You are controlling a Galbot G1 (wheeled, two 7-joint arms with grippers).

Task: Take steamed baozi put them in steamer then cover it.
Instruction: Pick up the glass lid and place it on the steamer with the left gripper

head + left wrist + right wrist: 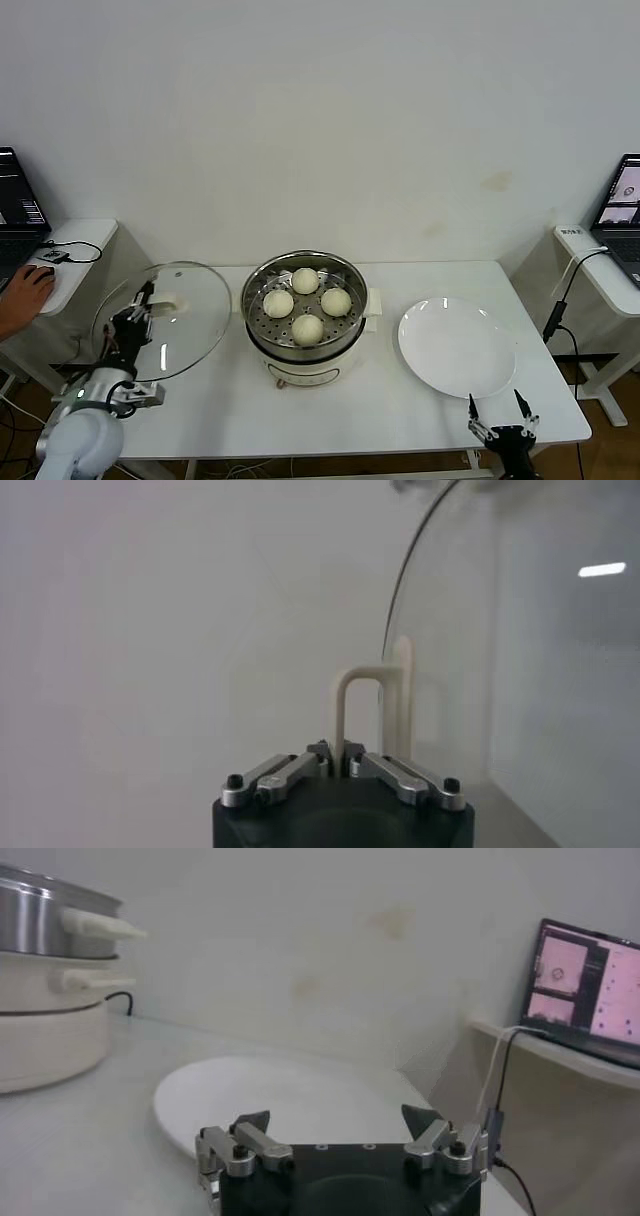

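My left gripper is to let go of the clear glass cover on the steel steamer's rim, centred over the cream-white baozi (305, 301).
Four cream-white baozi (306, 303) sit in the perforated basket of the steel steamer (262, 335) at the table's middle. My left gripper (141, 307) is shut on the cream-white handle (352, 712) of the clear glass cover (195, 310) and holds it tilted, off the table, left of the steamer. In the left wrist view the cover (500, 660) stands edge-on beside the handle. My right gripper (497, 408) is open and empty at the table's front right edge, just before the white plate (457, 347). The right wrist view shows the steamer (40, 998) at the left edge.
The white plate (260, 1098) is empty, right of the steamer. Side tables with laptops (20, 205) stand at both ends; a person's hand (25, 290) rests on a mouse at the left. A cable (555, 310) hangs at the right.
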